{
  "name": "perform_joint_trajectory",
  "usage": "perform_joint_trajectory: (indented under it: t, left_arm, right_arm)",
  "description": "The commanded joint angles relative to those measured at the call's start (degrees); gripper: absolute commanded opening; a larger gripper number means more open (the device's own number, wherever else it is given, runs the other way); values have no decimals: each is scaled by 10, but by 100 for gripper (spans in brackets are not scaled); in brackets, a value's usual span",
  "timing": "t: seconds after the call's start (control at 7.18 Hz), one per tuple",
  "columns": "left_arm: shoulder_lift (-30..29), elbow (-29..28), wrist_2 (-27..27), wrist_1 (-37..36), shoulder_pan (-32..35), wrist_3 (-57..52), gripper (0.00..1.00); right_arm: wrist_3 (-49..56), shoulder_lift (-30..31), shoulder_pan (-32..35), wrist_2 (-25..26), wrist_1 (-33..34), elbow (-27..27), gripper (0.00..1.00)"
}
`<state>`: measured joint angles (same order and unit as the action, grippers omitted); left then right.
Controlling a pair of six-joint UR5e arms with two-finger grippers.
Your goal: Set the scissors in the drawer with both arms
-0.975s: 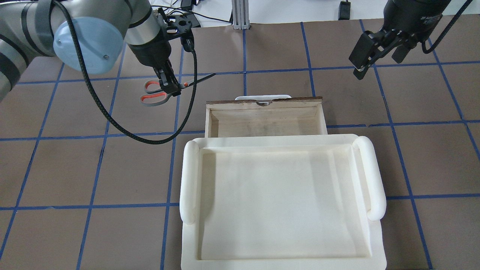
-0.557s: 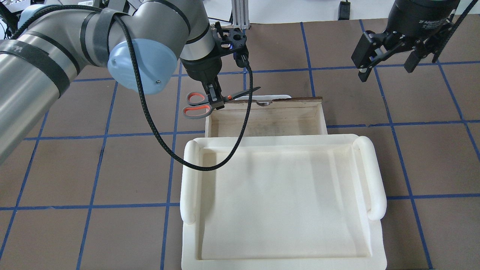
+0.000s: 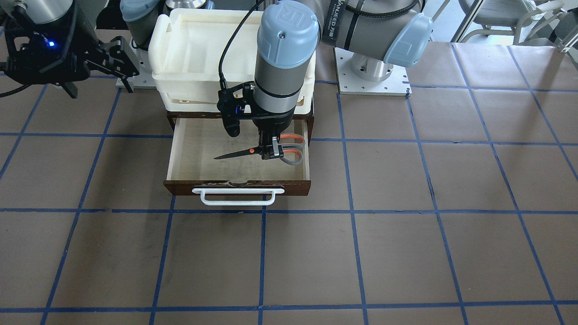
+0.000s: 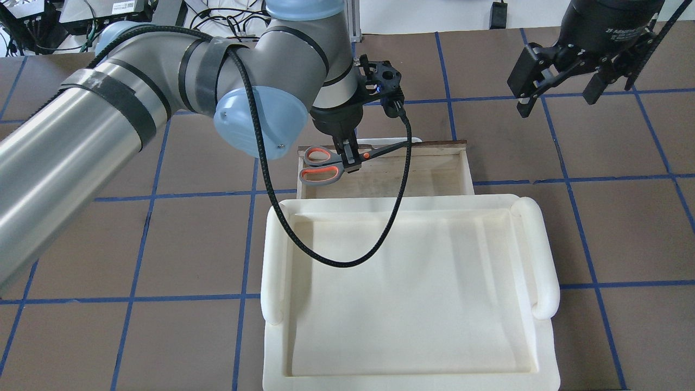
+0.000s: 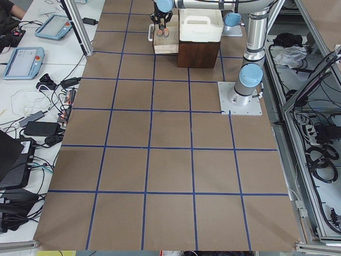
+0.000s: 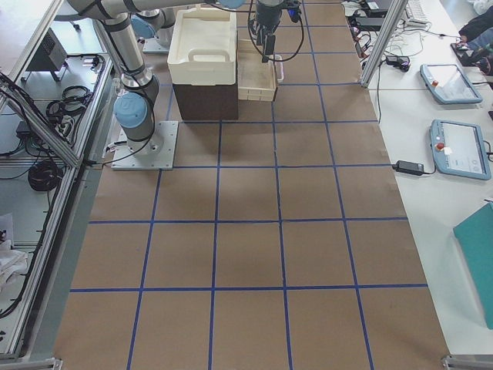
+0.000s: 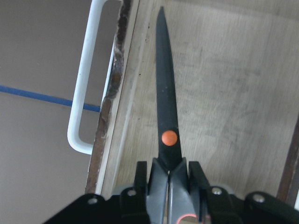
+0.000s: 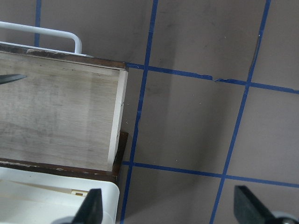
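Observation:
Next, my left gripper releases the scissors on the pale drawer's bottom behind the white bar handle [image 3: 246, 162] [image 7: 190, 95].
My left gripper [image 3: 271, 152] is shut on the scissors [image 3: 289, 149] just behind the orange pivot. It holds them over the inside of the open drawer [image 3: 198, 155], near the robot's-left end. The dark blades point along the drawer toward the robot's right. In the overhead view the left gripper [image 4: 350, 161] holds the scissors [image 4: 320, 165] over the drawer [image 4: 434, 174]. The left wrist view shows the blades [image 7: 166, 93] above the pale wood floor [image 7: 224, 93]. My right gripper [image 4: 555, 106] is open and empty, above the table to the right of the drawer.
A white plastic bin [image 4: 274, 260] sits on top of the dark cabinet [image 5: 198, 53] behind the drawer. The white bar handle [image 3: 238, 198] is on the drawer's dark front. The left arm's black cable [image 4: 402, 206] hangs over the bin. Brown table with blue tape lines lies all around.
My left arm has carried the scissors to the right, from above the table beside the cabinet to above the drawer's inside. The right gripper has stayed about where it was.

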<state>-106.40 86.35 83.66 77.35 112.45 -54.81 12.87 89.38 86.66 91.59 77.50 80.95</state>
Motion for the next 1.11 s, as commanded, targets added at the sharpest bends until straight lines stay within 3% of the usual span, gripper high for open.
perform_joint_trajectory:
  t: [0.0, 0.98]
  left_arm:
    - [-10, 7, 0, -8, 20, 7, 0]
    - [-42, 18, 2, -24, 37, 6, 0]
  right_arm:
    - [2, 0, 0, -1, 0, 0, 100]
    - [5, 0, 1, 6, -2, 0, 100]
